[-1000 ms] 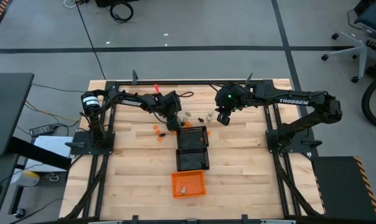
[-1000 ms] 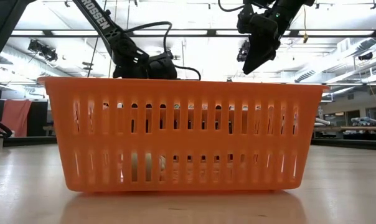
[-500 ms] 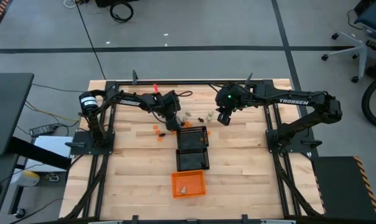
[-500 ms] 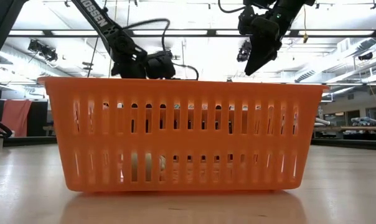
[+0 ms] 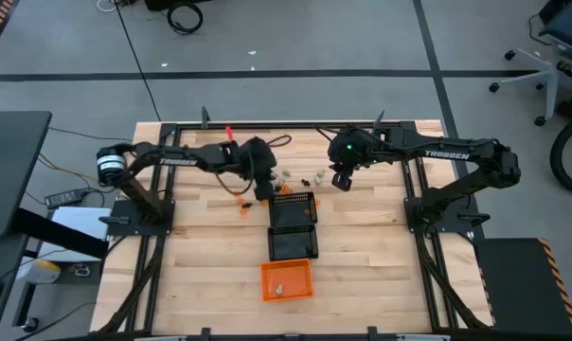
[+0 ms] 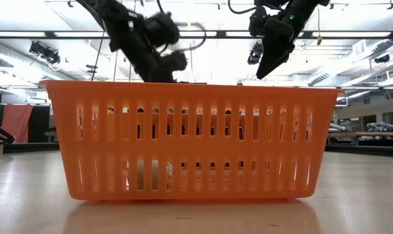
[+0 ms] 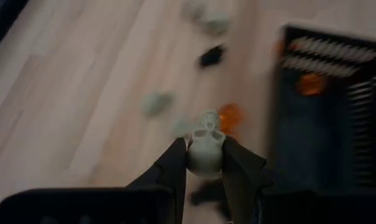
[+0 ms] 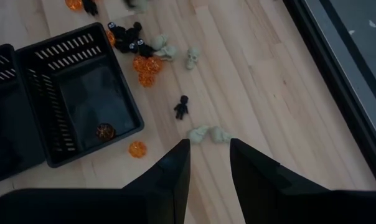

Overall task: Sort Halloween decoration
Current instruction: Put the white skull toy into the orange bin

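The cream-white skull will leave my left gripper in the orange basket [image 5: 296,284], beside the pale trinket.
Halloween decoration trinkets lie scattered on the wooden table at the far middle: cream-white ones [image 8: 210,133], a black figure [image 8: 182,107] and orange ones [image 8: 144,65]. One orange trinket [image 8: 104,130] lies in a black mesh basket [image 5: 294,199]. My left gripper [image 7: 205,152], also seen in the high view [image 5: 261,191] just left of that basket, is shut on a cream-white skull [image 7: 205,142]. My right gripper [image 8: 210,163] hangs open above the table right of the trinkets, as the high view [image 5: 340,180] also shows, with nothing between its fingers. My left gripper pinches the skull's two sides [image 7: 194,155] between its two fingers, at their free ends. The fingers slant down from the table's left side. The skull faces upward and is lifted clear of the table.
A second black mesh basket [image 5: 294,244] stands nearer than the first, and an orange rectangular basket [image 5: 286,281] nearer still, with a pale trinket in it. In the low view the orange basket [image 6: 193,140] fills the front. Bare wood lies to the left and right.
My left gripper has risen from the table beside the black basket and tipped less steeply, carrying the cream-white skull up with it. My right gripper has kept still.
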Controlling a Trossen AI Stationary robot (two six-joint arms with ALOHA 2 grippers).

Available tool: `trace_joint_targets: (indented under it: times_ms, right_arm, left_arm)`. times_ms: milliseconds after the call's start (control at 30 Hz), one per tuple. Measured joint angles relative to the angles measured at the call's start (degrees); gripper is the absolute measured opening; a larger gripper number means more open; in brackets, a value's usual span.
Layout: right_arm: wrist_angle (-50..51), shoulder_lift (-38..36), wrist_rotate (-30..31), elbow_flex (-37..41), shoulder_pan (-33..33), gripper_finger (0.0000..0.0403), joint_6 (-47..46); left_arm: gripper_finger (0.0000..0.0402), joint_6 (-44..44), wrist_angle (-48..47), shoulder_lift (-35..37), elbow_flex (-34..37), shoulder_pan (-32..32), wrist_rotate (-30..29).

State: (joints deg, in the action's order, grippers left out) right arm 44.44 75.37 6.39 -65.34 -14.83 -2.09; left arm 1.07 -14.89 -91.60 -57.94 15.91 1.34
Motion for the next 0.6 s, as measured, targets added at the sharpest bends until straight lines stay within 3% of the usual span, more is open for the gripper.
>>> trace_joint_targets:
  times_ms: [300, 600]
  right_arm:
    - [0.5, 0.0, -2.5, 0.0, 0.0, 0.0117, 1.7]
    - [1.6, 0.0, -6.0, 0.0, 1.4, 0.0117, 3.8]
  left_arm:
    - [0.0083, 11.5, 0.8, 2.0, 0.0, -13.3, -1.9]
    - [0.0083, 30.4, 4.9, 2.0, 0.0, -29.2, -12.3]
